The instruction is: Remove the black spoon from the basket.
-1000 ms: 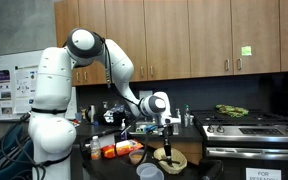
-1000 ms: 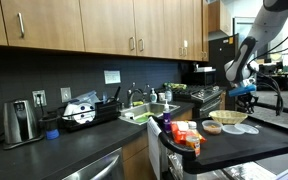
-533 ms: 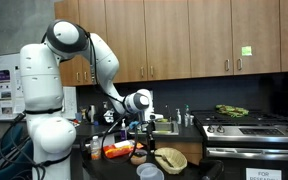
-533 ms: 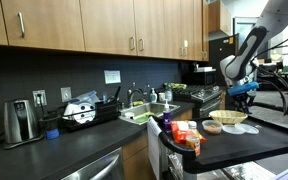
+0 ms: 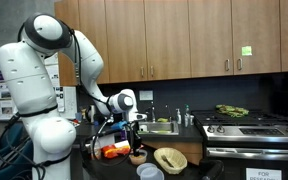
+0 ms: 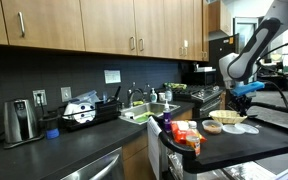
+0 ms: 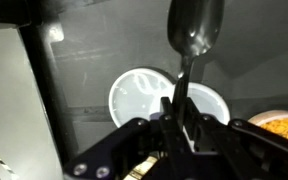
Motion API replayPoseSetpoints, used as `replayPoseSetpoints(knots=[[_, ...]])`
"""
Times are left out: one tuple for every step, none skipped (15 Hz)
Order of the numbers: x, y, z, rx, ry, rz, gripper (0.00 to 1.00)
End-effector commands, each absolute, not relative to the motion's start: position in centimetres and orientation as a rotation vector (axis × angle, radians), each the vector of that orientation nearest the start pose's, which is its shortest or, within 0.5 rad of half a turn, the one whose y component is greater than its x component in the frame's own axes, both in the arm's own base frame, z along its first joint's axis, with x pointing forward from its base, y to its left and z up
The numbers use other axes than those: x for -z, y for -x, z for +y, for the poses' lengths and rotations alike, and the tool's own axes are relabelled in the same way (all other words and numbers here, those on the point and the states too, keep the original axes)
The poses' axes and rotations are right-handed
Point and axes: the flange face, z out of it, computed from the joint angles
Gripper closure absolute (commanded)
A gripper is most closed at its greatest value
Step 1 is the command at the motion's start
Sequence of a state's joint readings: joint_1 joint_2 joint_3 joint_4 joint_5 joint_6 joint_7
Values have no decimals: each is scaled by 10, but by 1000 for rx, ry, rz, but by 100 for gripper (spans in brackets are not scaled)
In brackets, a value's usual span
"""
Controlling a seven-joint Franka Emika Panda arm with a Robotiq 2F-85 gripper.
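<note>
The robot's gripper should release the black spoon on the dark counter (image 5: 116, 166) just in front of the orange packet.
In the wrist view my gripper (image 7: 181, 106) is shut on the slim handle of the black spoon (image 7: 195, 28), whose glossy bowl points away from the jaws. The spoon hangs in the air over two pale lids (image 7: 142, 96). The tan wicker basket (image 5: 170, 158) sits on the dark counter, and my gripper (image 5: 135, 126) is beside it and above it, over two pale lids (image 5: 137, 157). The basket (image 6: 227, 118) also shows in an exterior view, with the gripper (image 6: 245, 93) raised above it. The spoon is too small to make out in both exterior views.
An orange packet (image 5: 118, 150) lies next to the brown bowl, and the two pale lids lie at the counter's front. A stove (image 5: 249, 128) is beyond the basket. A sink (image 6: 149, 112) and dish rack (image 6: 84, 113) line the back counter. Something orange (image 7: 280, 124) is at the wrist view's edge.
The arm has swung sideways away from the basket, carrying the spoon from above the basket to above the two pale lids. The basket has stayed in place.
</note>
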State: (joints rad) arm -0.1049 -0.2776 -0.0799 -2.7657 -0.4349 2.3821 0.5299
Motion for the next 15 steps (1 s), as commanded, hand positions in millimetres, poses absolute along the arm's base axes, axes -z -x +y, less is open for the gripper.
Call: replayPoseSetpoints(knots=[[-297, -362, -35, -59, 3347, 313, 96], [-297, -360, -24, -60, 3339, 227, 96], [-299, -362, -13, -58, 3332, 141, 96], [-301, -363, 0, -59, 3323, 69, 96], [-304, -365, 11, -57, 3312, -10, 96], [-305, -366, 23, -57, 3300, -83, 96], [-306, -365, 36, -66, 3291, -148, 96], [-307, -364, 47, -73, 3278, -206, 96], [-304, -362, 59, -82, 3265, -262, 96], [-304, -359, 70, -90, 3256, -309, 96], [-301, -357, 80, -107, 3246, -352, 96], [-297, -354, 90, -127, 3236, -390, 96], [-293, -351, 101, -146, 3222, -430, 96], [-289, -348, 109, -159, 3209, -466, 96], [-286, -345, 118, -166, 3195, -506, 96]])
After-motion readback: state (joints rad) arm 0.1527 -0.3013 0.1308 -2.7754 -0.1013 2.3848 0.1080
